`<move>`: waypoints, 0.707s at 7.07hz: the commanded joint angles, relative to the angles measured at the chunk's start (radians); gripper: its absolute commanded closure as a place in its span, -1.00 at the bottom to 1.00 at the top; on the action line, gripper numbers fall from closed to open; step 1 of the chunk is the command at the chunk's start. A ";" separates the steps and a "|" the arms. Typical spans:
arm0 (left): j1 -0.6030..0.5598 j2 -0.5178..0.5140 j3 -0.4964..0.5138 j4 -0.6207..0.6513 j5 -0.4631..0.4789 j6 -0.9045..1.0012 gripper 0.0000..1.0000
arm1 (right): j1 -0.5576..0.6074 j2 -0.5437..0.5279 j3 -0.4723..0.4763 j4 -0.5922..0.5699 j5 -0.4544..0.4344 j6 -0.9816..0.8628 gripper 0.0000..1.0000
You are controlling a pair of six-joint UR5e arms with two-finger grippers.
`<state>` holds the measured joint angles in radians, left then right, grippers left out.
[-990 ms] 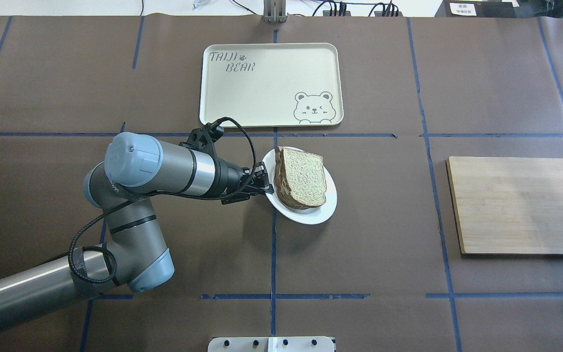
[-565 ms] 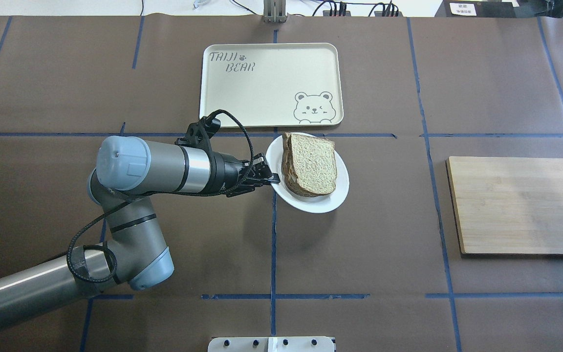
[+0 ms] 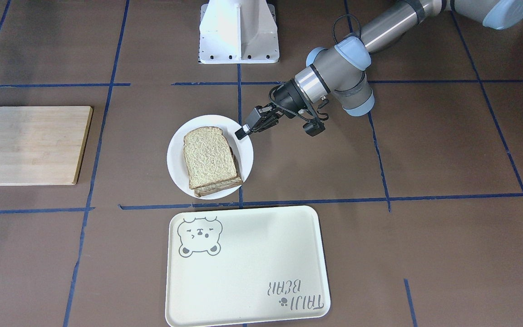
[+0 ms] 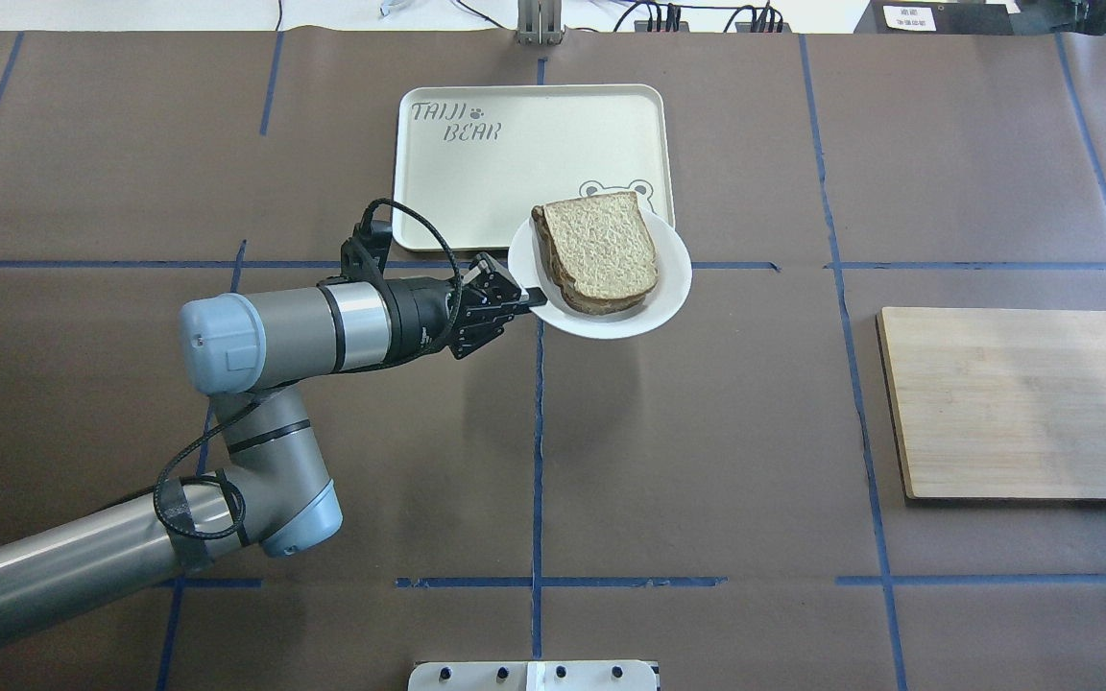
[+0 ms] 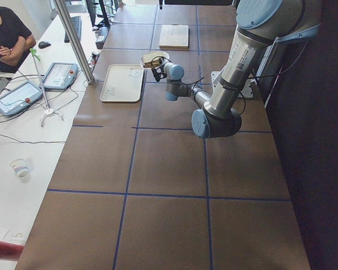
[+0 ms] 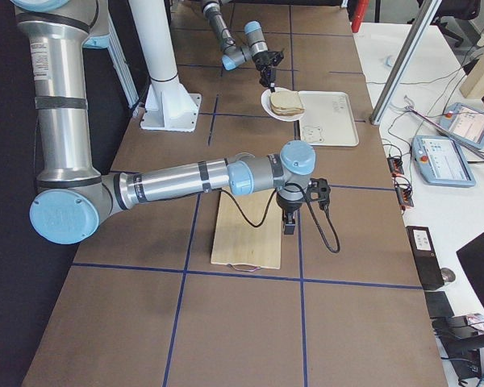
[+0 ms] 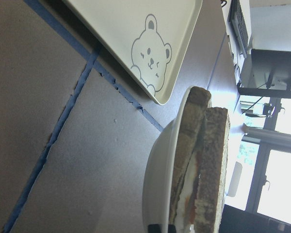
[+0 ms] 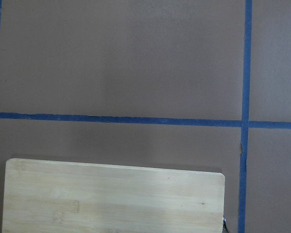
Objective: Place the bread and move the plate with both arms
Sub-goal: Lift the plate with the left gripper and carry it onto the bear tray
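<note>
The white plate, held in the air now, will be released by my left gripper onto the tray (image 3: 251,265), where I need to set it between the bear face and the lettering.
The white plate (image 4: 673,288) carries the brown bread (image 4: 601,251), the top slice of a stack with filling visible in the left wrist view (image 7: 211,160). My left gripper (image 4: 536,297) is shut on the plate's left rim and holds it in the air. In the overhead view the plate overlaps the tray's near right corner. The front view shows the same grip (image 3: 242,132) on the plate (image 3: 175,159). My right gripper (image 6: 291,226) hangs over the far edge of the cutting board and shows only in the right side view. I cannot tell whether it is open or shut.
The cream bear tray (image 4: 515,163) lies at the table's far middle. A bamboo cutting board (image 4: 1019,403) lies at the right. The white pedestal (image 3: 239,32) stands at the robot's base. Operators' desks with devices line the far side.
My left gripper has lifted the plate with the bread and carried it away from the robot, from the table near the centre line to over the tray's near corner.
</note>
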<state>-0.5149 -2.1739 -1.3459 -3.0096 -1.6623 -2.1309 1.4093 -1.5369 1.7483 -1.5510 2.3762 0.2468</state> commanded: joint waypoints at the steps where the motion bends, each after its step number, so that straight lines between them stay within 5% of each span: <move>1: -0.049 -0.102 0.186 -0.005 0.045 -0.041 1.00 | 0.000 -0.002 0.002 -0.001 0.002 0.000 -0.99; 2: -0.088 -0.175 0.306 -0.005 0.045 -0.041 1.00 | 0.000 -0.003 0.002 0.000 0.006 0.000 -0.99; 5: -0.135 -0.227 0.434 -0.005 0.050 -0.043 1.00 | 0.000 -0.003 0.000 0.000 0.008 0.002 -0.99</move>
<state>-0.6341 -2.3716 -0.9693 -3.0136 -1.6141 -2.1721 1.4097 -1.5400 1.7494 -1.5509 2.3835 0.2483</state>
